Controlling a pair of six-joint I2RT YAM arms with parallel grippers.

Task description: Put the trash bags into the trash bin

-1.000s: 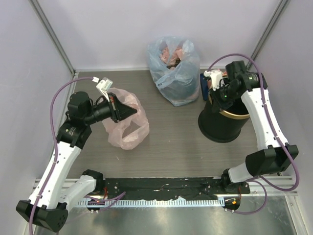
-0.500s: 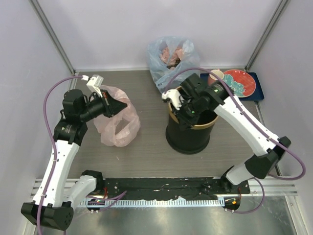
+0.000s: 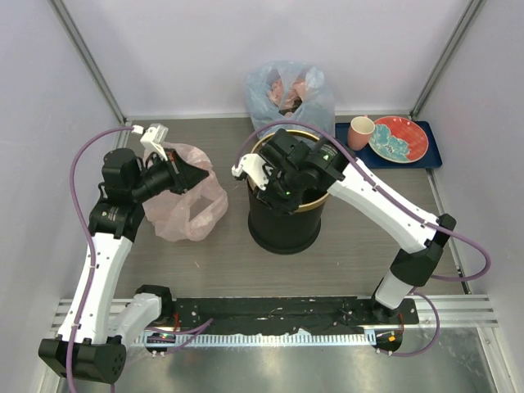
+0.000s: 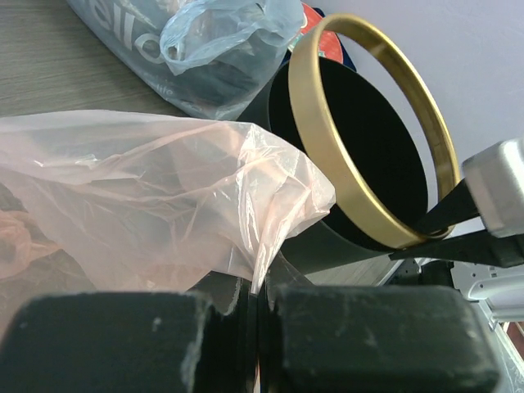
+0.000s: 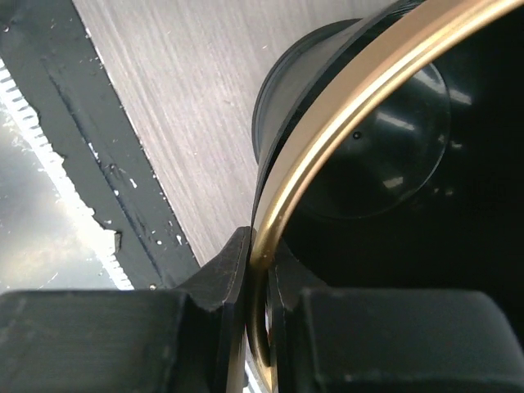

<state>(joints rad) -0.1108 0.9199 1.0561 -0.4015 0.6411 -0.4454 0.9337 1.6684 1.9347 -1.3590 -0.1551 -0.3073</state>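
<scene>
Next, I put the gold hoop on the table (image 3: 400, 228) just in front of the dark blue tray with my right gripper.
The pale-pink translucent trash bag (image 3: 187, 209) hangs crumpled at the left, and my left gripper (image 3: 203, 176) is shut on a fold of it. The left wrist view shows the film (image 4: 155, 205) pinched between the closed jaws of the left gripper (image 4: 260, 288). The black trash bin (image 3: 284, 223) stands mid-table, just right of the bag. My right gripper (image 3: 270, 195) is shut on its rim. In the right wrist view the gold hoop (image 5: 344, 98) runs between the fingers of the right gripper (image 5: 260, 264), above the dark bin interior (image 5: 393, 164). The bin mouth (image 4: 360, 147) faces up.
A bluish bag with reddish contents (image 3: 288, 94) sits against the back wall, behind the bin. A dark blue tray (image 3: 431, 153) at the back right holds a red plate (image 3: 399, 137) and a pink cup (image 3: 360, 131). A black rail (image 3: 270, 311) lines the near edge.
My right gripper has pulled the bin from the right side of the table to the middle, close to the bag. The left arm with the bag has shifted slightly left.
</scene>
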